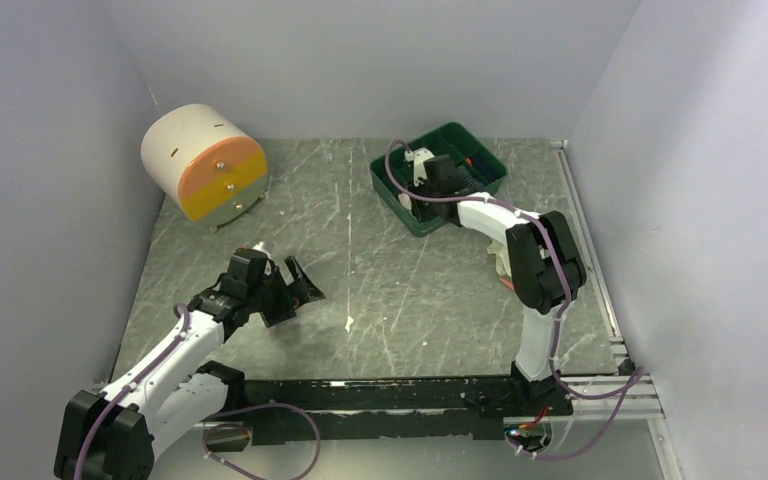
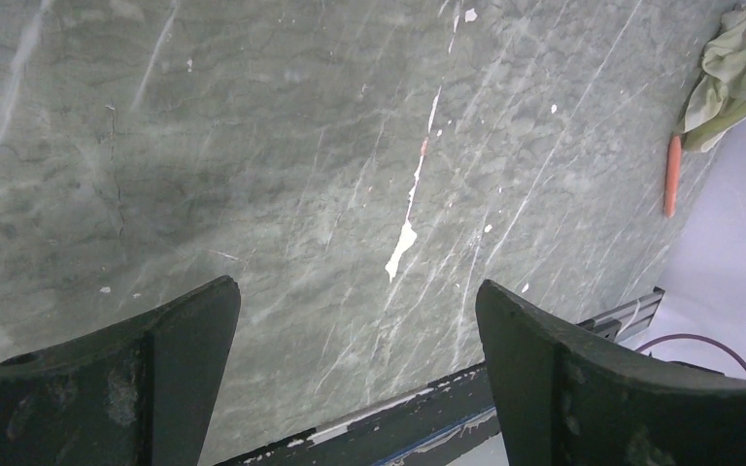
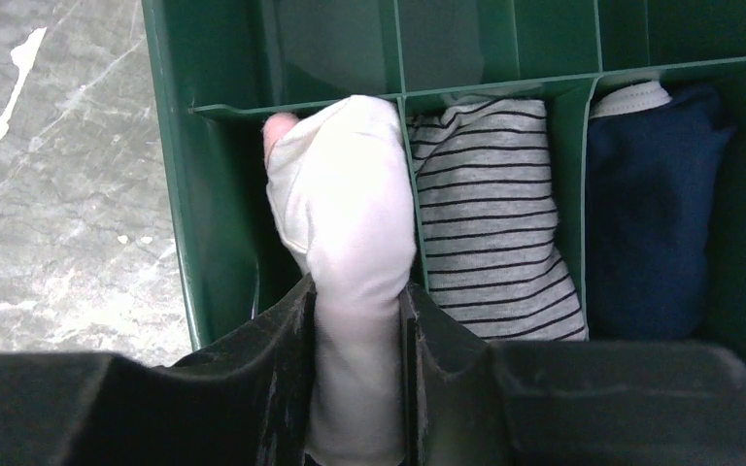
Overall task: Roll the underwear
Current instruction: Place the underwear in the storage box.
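Next, I let go of the rolled white underwear with my right gripper in the green bin's end compartment (image 1: pixel 410 212) (image 3: pixel 332 254) beside the striped grey roll.
A rolled white underwear with a pink edge (image 3: pixel 350 204) lies in the leftmost compartment of the green bin (image 3: pixel 180 194). My right gripper (image 3: pixel 357 301) is shut on its near end, a finger pressed on each side. From above, the right gripper (image 1: pixel 430 175) reaches into the bin (image 1: pixel 392 205) at the back of the table. A crumpled cream underwear (image 2: pixel 733 73) lies on the table at the far right of the left wrist view. My left gripper (image 2: pixel 357 291) hangs open over bare table, holding nothing; from above the left gripper (image 1: pixel 295 285) is at the near left.
A striped grey roll (image 3: pixel 491 233) and a navy roll (image 3: pixel 651 223) fill the neighbouring compartments. A thin orange stick (image 2: pixel 672 175) lies beside the cream cloth. A white and orange drum-shaped drawer unit (image 1: pixel 205 162) stands at the back left. Walls enclose the table.
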